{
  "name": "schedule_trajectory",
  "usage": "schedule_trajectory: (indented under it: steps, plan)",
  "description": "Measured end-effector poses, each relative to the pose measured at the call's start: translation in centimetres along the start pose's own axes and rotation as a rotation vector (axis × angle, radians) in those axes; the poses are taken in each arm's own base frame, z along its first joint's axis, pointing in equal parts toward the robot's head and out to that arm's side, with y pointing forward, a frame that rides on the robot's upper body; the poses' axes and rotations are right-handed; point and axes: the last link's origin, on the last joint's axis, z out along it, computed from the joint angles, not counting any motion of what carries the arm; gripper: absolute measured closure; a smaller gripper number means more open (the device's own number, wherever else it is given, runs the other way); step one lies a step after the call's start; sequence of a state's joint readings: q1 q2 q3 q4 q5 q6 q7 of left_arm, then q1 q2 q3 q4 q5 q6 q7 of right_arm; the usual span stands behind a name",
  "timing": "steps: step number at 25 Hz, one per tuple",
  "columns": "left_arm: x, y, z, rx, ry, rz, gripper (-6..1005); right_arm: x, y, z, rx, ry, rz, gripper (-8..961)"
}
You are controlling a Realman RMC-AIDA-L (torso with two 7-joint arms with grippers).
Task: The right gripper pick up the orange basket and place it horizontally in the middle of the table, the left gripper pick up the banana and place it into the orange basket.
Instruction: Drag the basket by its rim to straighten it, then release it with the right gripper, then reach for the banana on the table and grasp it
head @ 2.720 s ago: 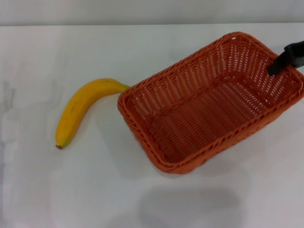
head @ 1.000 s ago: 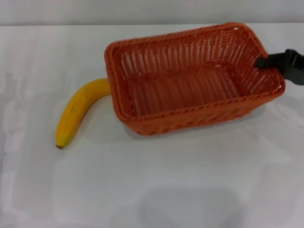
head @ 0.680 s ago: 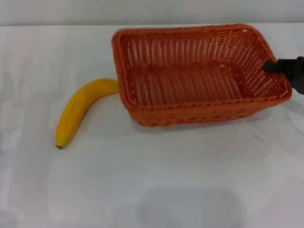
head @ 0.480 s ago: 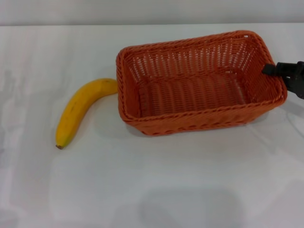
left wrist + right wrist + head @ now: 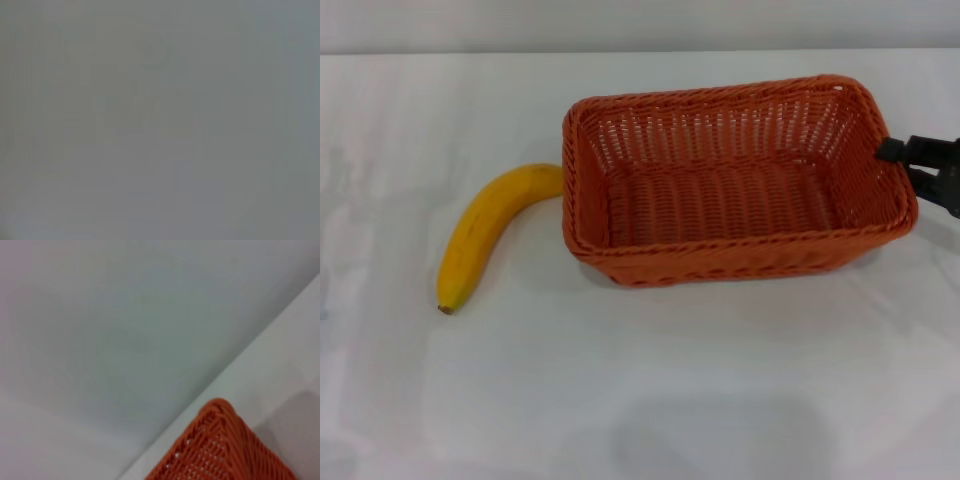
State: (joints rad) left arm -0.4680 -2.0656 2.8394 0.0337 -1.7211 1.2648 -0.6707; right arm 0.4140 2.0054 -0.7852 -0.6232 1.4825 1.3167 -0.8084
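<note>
The yellow banana beside the orange basket is next for my left gripper, which should go to it and close across the middle of the banana (image 5: 483, 225).
The orange basket (image 5: 730, 258) lies level and lengthwise across the middle-right of the white table (image 5: 640, 390), open side up and with nothing in it. My right gripper (image 5: 894, 152) comes in from the right edge of the head view and is shut on the rim of the basket's right end. One corner of the basket (image 5: 220, 450) shows in the right wrist view. The yellow banana (image 5: 485, 232) lies on the table to the basket's left, its upper end close against the left wall. My left gripper is out of view; the left wrist view shows only plain grey.
The table's far edge (image 5: 640, 52) runs along the top of the head view, with a grey wall behind it. White tabletop stretches in front of the basket and the banana.
The basket has swung from a slanted pose to lie lengthwise and has come down level on the table, carried by my right gripper. The banana has stayed where it was.
</note>
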Motion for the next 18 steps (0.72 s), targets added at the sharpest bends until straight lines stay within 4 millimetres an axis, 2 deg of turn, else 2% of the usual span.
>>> schedule_trajectory:
  steps: [10,16,18]
  plan:
    - [0.3,-0.1,0.5,-0.001,-0.003,0.006,128,-0.6,-0.6,-2.3,-0.018,-0.085,0.029,552]
    - [0.2,-0.2,0.3,0.008,-0.001,0.007,128,-1.9,-1.4,-4.5,-0.058,-0.274,0.015,528]
    - [0.2,-0.2,0.2,0.013,0.001,0.005,128,-2.0,-1.7,-5.2,-0.110,-0.401,-0.002,521]
